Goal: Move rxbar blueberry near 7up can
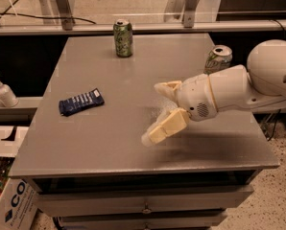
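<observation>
The rxbar blueberry is next for my gripper, which should go over to it and close on its end (95, 98) that faces toward the 7up can.
The rxbar blueberry (80, 102), a flat dark blue bar with white lettering, lies on the left part of the grey table (109, 143). The 7up can (217, 59), silver-white with green marks, stands upright at the table's right edge, partly behind my arm. My gripper (155, 110) hangs over the middle-right of the table, open and empty, fingers pointing left. It is well to the right of the bar and in front of the can.
A darker mottled green can (123, 38) stands upright at the table's back centre. A white soap dispenser (4, 92) sits on a ledge to the left. A cardboard box (13, 205) is on the floor at the lower left. Drawers run under the tabletop.
</observation>
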`<state>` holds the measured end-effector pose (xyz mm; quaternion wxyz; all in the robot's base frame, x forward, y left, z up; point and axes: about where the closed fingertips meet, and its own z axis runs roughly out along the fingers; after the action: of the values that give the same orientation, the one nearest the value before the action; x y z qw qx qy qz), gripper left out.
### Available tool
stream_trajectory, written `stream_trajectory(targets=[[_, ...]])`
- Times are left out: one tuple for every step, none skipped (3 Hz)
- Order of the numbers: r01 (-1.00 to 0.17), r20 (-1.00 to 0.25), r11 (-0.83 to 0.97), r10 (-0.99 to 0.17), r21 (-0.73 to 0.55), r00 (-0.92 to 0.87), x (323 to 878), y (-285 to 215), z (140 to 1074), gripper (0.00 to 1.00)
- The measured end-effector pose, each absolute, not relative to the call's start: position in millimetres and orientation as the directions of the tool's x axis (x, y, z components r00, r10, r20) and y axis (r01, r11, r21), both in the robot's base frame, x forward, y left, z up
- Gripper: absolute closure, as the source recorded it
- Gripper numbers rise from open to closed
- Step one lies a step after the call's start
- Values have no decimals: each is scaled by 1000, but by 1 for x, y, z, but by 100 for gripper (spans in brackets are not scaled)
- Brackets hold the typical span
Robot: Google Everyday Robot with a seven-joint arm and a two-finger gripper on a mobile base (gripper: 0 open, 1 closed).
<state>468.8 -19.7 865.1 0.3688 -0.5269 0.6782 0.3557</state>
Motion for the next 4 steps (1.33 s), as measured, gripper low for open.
stream_trajectory(targets=[[-977,-914,198,-378,77,-149,480,13,857,0],[-968,-932,245,-336,53,-136,493,37,857,0],[-952,-935,305,-328,33,-138,506,57,862,0],[-936,-931,352,-332,28,-153,518,72,861,0]])
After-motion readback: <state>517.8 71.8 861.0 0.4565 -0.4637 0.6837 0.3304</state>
